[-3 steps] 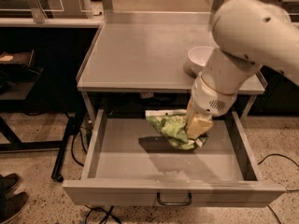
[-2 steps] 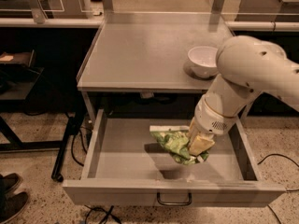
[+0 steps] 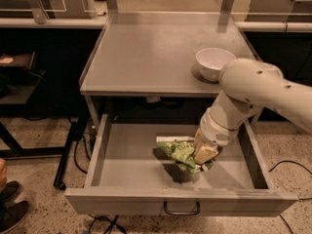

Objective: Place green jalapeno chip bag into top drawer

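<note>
The robot's gripper should release the green jalapeno chip bag on the middle of the top drawer's bottom behind the drawer's handle point(image 3: 174, 159).
The top drawer point(image 3: 122, 165) is pulled open below the grey tabletop, with its small dark handle point(image 3: 181, 210) at the front. The green jalapeno chip bag point(image 3: 178, 152), crinkled with a pale end strip, hangs just above the drawer floor near the middle right. My gripper point(image 3: 201, 160) reaches down into the drawer from the right and is shut on the bag's right end. The white arm covers part of the drawer's right side.
A white round bowl point(image 3: 213, 62) sits on the grey tabletop point(image 3: 146, 57) at the right, just above my arm. A dark stand and cables point(image 3: 68, 150) lie on the floor left of the drawer. A shoe point(image 3: 9, 204) shows at the lower left.
My arm has lowered. The bag has come down with it, deeper into the drawer and closer to its floor.
</note>
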Motion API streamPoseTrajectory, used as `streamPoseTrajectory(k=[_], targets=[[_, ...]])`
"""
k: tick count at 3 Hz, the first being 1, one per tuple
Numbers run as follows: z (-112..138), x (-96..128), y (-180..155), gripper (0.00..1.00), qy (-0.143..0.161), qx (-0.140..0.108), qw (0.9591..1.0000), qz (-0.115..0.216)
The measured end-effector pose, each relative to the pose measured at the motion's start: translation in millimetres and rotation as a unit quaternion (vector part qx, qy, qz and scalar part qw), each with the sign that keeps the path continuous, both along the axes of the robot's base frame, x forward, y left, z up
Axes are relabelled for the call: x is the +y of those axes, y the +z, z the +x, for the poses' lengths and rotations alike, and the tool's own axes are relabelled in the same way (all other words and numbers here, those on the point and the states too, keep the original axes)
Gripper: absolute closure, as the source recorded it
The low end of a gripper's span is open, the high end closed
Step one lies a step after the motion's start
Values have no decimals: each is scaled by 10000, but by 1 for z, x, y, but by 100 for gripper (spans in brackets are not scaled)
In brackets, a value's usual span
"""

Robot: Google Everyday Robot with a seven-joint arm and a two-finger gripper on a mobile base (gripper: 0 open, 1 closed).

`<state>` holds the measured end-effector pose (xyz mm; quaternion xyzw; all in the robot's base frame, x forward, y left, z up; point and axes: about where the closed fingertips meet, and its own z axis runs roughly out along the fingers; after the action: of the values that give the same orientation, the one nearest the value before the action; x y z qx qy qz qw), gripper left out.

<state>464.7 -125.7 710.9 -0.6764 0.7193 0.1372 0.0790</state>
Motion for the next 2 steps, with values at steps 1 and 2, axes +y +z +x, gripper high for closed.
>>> streamPoseTrajectory(k=[1, 2], targets=[[17, 6, -27, 100, 89, 27, 10000, 19], [28, 15, -51, 100, 200, 79, 9998, 35]])
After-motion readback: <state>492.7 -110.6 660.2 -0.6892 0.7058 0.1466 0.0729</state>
